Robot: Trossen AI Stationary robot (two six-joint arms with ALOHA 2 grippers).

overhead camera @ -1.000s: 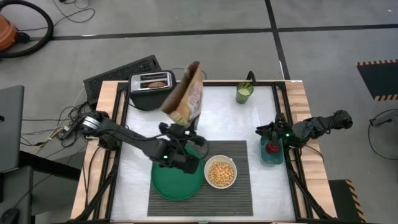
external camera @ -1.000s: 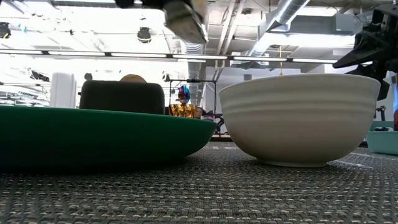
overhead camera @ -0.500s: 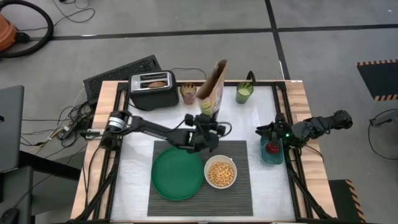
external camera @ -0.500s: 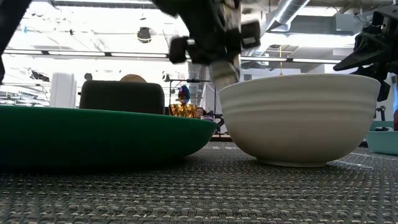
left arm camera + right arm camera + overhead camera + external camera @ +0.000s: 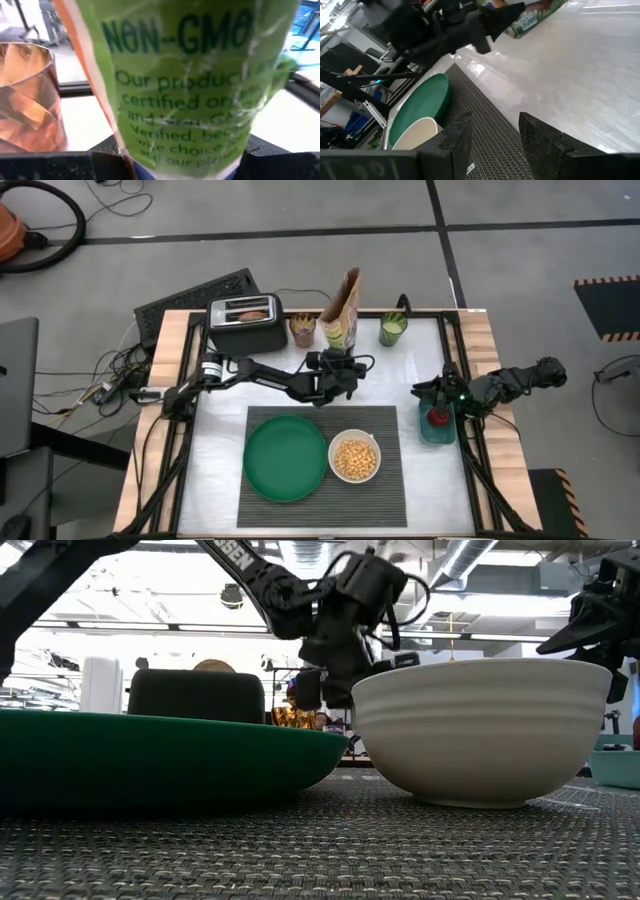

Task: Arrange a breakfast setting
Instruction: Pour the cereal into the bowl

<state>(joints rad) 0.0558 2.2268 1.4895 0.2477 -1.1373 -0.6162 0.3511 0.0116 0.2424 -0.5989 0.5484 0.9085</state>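
Note:
The robot's left gripper should release the cereal bag on the table (image 5: 340, 352) between the copper cup and the green glass. The bag is now held beyond the placemat.
The dark grey ribbed placemat (image 5: 385, 485) lies at the table's near middle. On it rest the green plate (image 5: 286, 458) and the white bowl (image 5: 354, 459) of yellow cereal. My left gripper (image 5: 337, 363) is beyond the mat, near the far edge, shut on a brown-and-green cereal bag (image 5: 342, 315). A purple-and-blue spoon (image 5: 295, 692) stands in a copper cup (image 5: 303, 330). A brownish piece (image 5: 253, 314) sits in the toaster's slot. My right gripper (image 5: 492, 135) is open and empty at the right edge. My left gripper pinches the cereal bag's lower part (image 5: 180, 155) between its two fingers, which show as dark bars (image 5: 50, 165) on either side of it. The fingers come about level from the table's near side. The bag stands upright; whether its base touches the table I cannot tell.
The black toaster (image 5: 245, 323) stands at the far left, with the copper cup between it and the bag. A green glass (image 5: 392, 328) stands at the far right. A teal dish with a red apple (image 5: 437, 420) sits under my right gripper at the right edge.
My left gripper has carried the cereal bag from above the plate toward the table's far edge and down. The bag, tipped a second ago, has turned upright and now stands between the copper cup and the green glass. The right arm has kept still.

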